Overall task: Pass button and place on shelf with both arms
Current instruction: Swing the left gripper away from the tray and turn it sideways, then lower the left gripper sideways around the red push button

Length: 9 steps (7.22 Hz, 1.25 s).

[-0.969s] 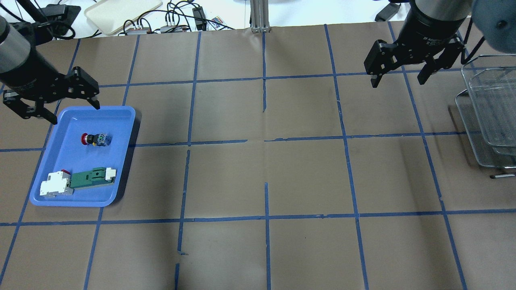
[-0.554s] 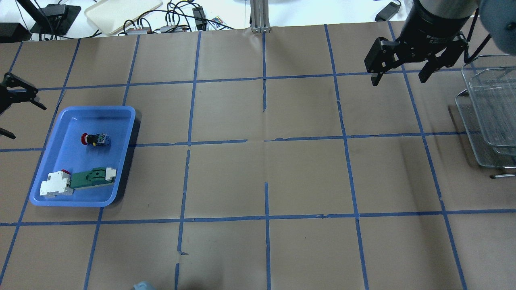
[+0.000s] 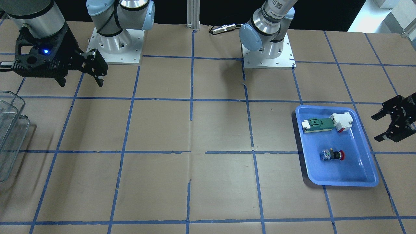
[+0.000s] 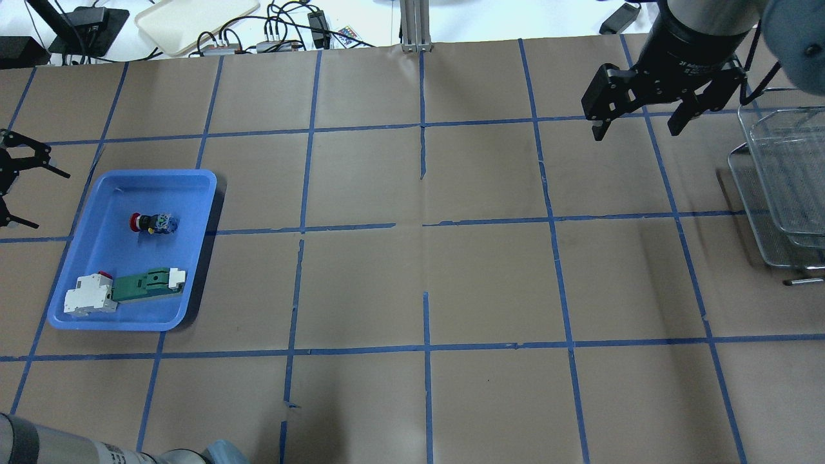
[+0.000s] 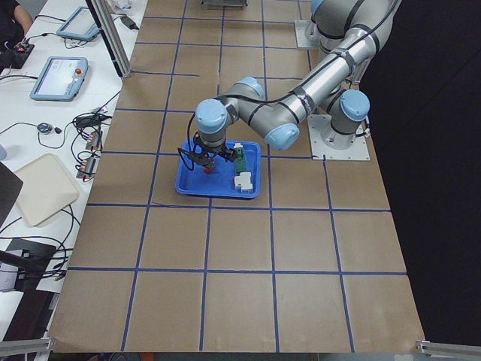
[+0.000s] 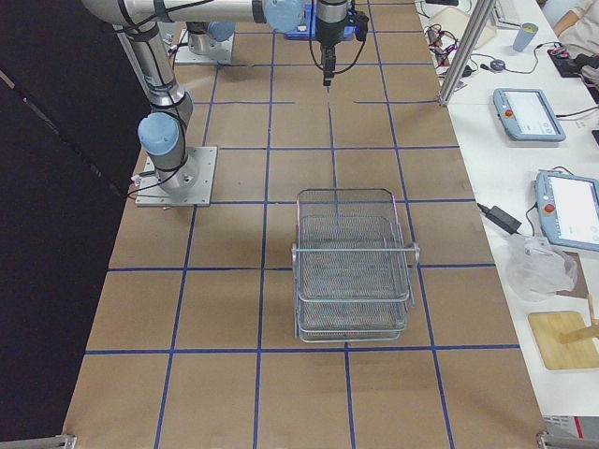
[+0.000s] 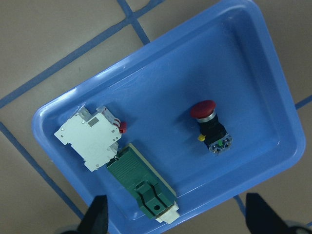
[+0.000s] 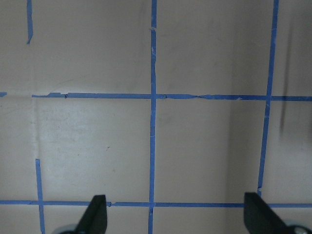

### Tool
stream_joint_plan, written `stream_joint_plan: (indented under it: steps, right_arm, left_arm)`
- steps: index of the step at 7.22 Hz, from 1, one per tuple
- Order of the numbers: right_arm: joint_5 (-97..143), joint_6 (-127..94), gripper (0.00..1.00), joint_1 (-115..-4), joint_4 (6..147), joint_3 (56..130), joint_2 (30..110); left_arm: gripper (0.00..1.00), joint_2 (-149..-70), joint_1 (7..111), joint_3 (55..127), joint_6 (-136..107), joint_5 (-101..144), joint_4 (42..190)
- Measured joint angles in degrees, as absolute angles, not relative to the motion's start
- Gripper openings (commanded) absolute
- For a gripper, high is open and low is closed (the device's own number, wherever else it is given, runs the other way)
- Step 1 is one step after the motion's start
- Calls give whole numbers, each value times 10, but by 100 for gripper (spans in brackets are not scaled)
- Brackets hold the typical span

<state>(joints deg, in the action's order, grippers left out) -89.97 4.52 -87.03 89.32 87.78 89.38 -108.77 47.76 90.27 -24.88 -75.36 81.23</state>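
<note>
Next, I need to lower my left gripper into the blue tray and close it on the red cap of the button (image 3: 342,155) (image 7: 203,109).
The button (image 4: 153,223), with a red cap and a black collar, lies on its side in the blue tray (image 4: 155,174). It also shows in the front view (image 3: 332,154) and the left wrist view (image 7: 209,124). My left gripper (image 4: 51,201) is open and empty. It hangs high by the tray's outer side (image 3: 375,129), and its camera looks down on the whole tray (image 7: 178,217). My right gripper (image 4: 637,133) is open and empty above bare table near the wire shelf (image 4: 780,180). The shelf also shows in the right side view (image 6: 351,271).
A green-and-white flat part (image 4: 147,285) and a white blocky part with a red tab (image 4: 89,295) lie in the tray's near end. Cables and a cream tray (image 4: 193,19) lie beyond the table's back edge. The arm bases (image 3: 266,52) stand at the robot's side.
My left gripper has moved from over the tray's back left corner out to the left edge of the overhead view. Part of the left arm now shows at that view's bottom edge. The right gripper has barely moved.
</note>
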Motion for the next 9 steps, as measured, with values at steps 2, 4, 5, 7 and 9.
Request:
stream_joint_plan:
  steps: [2, 4, 5, 7, 9]
  right_arm:
    - [-899, 45, 100, -871, 911, 879, 893]
    - [-901, 44, 100, -871, 913, 880, 892]
    - [-901, 44, 100, -871, 914, 881, 892]
    - [-901, 44, 100, -871, 916, 881, 892]
    - [-905, 45, 100, -871, 917, 882, 891]
  left_arm:
    - [100, -1143, 475, 871, -267, -728, 813]
    - [100, -1192, 474, 853, -286, -705, 816]
    - [100, -1209, 473, 850, -304, -699, 818]
    - [99, -1231, 473, 856, -354, -674, 819]
    - [100, -1245, 474, 865, -388, -635, 818]
